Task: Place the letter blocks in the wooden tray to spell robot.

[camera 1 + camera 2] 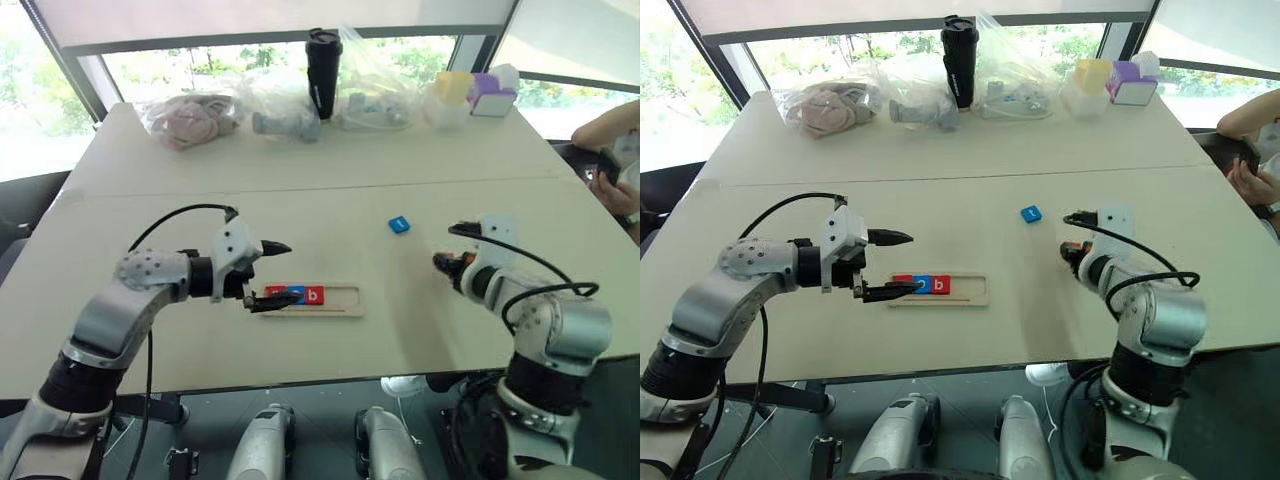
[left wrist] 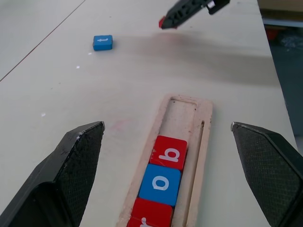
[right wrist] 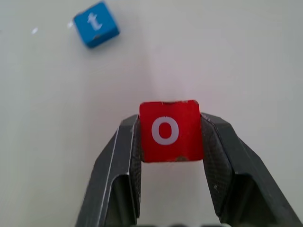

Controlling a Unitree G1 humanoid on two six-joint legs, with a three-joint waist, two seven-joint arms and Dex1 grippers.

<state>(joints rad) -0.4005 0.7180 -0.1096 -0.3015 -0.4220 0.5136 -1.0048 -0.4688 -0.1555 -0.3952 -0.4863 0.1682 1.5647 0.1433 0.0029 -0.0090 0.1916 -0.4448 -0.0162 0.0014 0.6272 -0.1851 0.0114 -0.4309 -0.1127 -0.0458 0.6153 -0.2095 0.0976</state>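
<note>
The right gripper's finger covers the red o's side facing the red b, so the robot should put the o down and pinch its near and far sides (image 3: 173,158).
The wooden tray (image 1: 340,300) lies on the table in front of me. In its left part sit a red r (image 2: 151,213), a blue o (image 2: 160,183) and a red b (image 2: 169,152); the right part of the slot is bare. My left gripper (image 1: 272,272) hovers open over the tray's left end, one finger above, one at the tiles. To the right, my right gripper (image 3: 169,135) is shut on a red o block (image 3: 169,130), held above the table. A blue t block (image 1: 399,225) lies loose on the table behind the tray.
At the table's far edge stand a black tumbler (image 1: 322,72), plastic bags with cloth and grey parts (image 1: 190,118), and yellow and purple boxes (image 1: 470,95). A person's arm (image 1: 610,150) shows at the right edge.
</note>
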